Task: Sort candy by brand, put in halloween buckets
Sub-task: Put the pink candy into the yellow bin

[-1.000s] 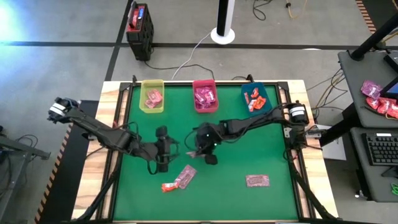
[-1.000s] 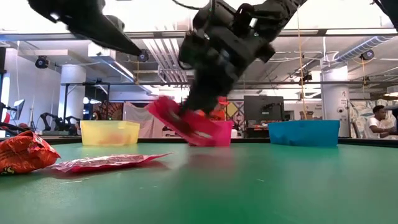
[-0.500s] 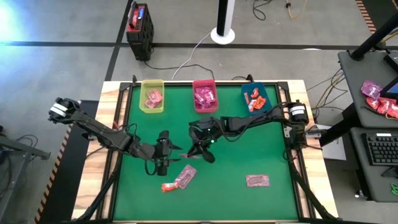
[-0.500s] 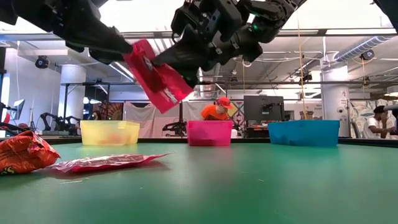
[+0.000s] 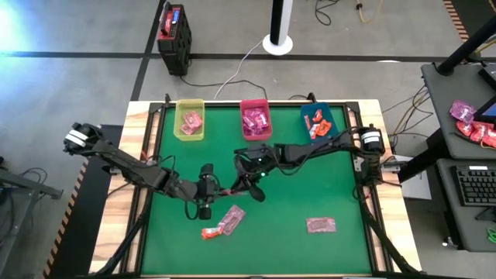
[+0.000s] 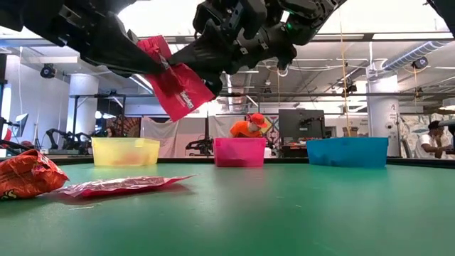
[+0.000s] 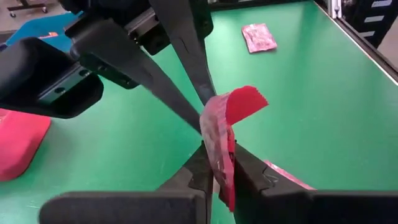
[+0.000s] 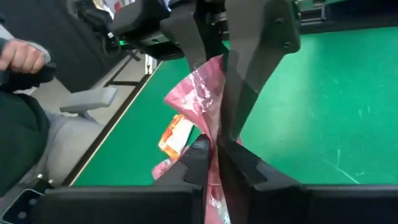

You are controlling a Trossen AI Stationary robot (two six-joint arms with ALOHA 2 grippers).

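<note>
Next, I open my left gripper and let go of the magenta-pink candy packet, now hanging above the green table's middle, on top of the candy in the yellow-green bucket [image 5: 192,122].
A magenta-pink candy packet [image 6: 175,82] hangs in the air above the middle of the green table [image 5: 294,194], held between my two grippers. My left gripper [image 5: 219,190] is shut on its end toward the table's left, my right gripper [image 5: 238,187] on its end toward the right. Both wrist views show the packet [image 7: 229,115] [image 8: 200,93] standing on edge between the fingers. Along the far edge stand three buckets with candy in them: yellow-green [image 5: 190,121], pink-red [image 5: 256,120] and blue-teal [image 5: 318,122]. My left gripper [image 7: 217,167] pinches the packet's upper left corner [image 6: 151,51] between its two fingers, slanting down from the table's left. The packet is clear of the table, and its free edge [image 7: 245,99] curls over. My right gripper [image 8: 211,149] pinches the packet's right edge [image 6: 205,84] between its two fingers, slanting down from the table's right. The crinkled packet [image 8: 205,124] stands on edge between the fingers, and its lower corner [image 6: 178,116] hangs free.
Near the front edge lie a paler pink packet [image 5: 232,218] and an orange-red one [image 5: 209,232], with another pink packet [image 5: 320,225] to the right. A black-and-red box [image 5: 173,35] stands on the floor beyond the table. A person's hand [image 8: 22,56] shows at the table's side.
My right gripper has risen from just above the table and tipped up, lifting the pink packet clear toward my left gripper. My left gripper has come down a little, met the packet's left end and taken hold of it.
</note>
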